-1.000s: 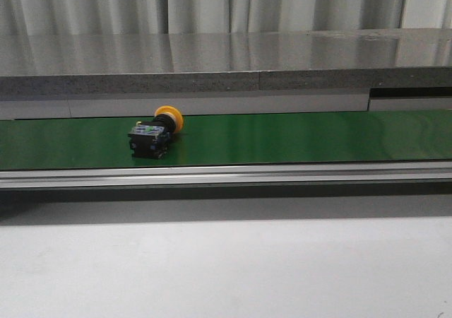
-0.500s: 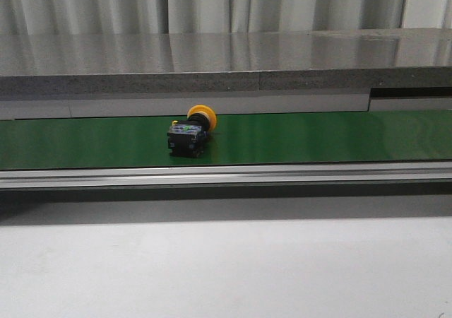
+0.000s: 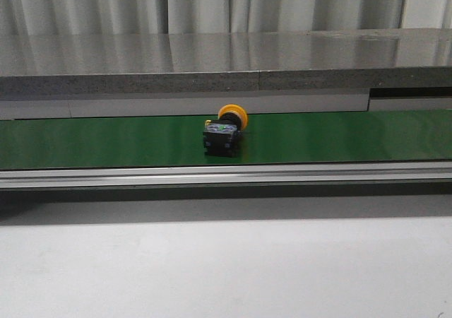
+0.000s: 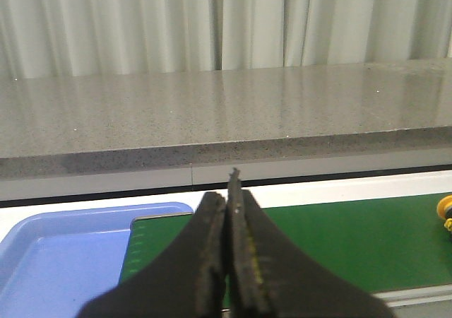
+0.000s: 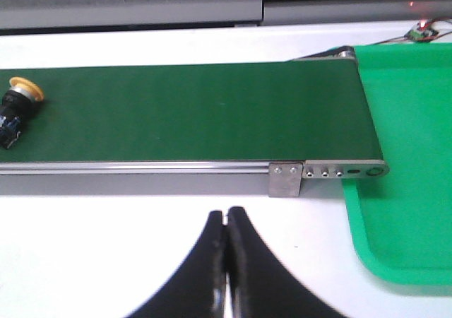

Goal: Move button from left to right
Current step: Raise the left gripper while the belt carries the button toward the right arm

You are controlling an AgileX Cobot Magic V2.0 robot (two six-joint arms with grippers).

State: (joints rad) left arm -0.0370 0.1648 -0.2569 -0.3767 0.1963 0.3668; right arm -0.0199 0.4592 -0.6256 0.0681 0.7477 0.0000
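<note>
My right gripper should grab the black body of the button [image 3: 222,138] [image 5: 10,126], at the end away from its yellow cap.
The button [image 3: 224,132] lies on its side on the green conveyor belt [image 3: 339,138], near the middle of the front view, yellow cap toward the back. It also shows in the right wrist view [image 5: 15,109] at the belt's far left, and its cap just shows in the left wrist view [image 4: 445,212]. My left gripper [image 4: 227,198] is shut and empty, above the belt's left end. My right gripper [image 5: 226,218] is shut and empty, over the white table in front of the belt's right end. Neither gripper shows in the front view.
A blue tray [image 4: 56,254] sits at the belt's left end. A green tray [image 5: 406,162] sits at the belt's right end. A grey stone ledge [image 3: 226,63] runs behind the belt. The belt's metal rail [image 3: 226,175] runs along its front.
The button has travelled to the right along the belt, from left of centre to about the middle. No gripper is in the front view.
</note>
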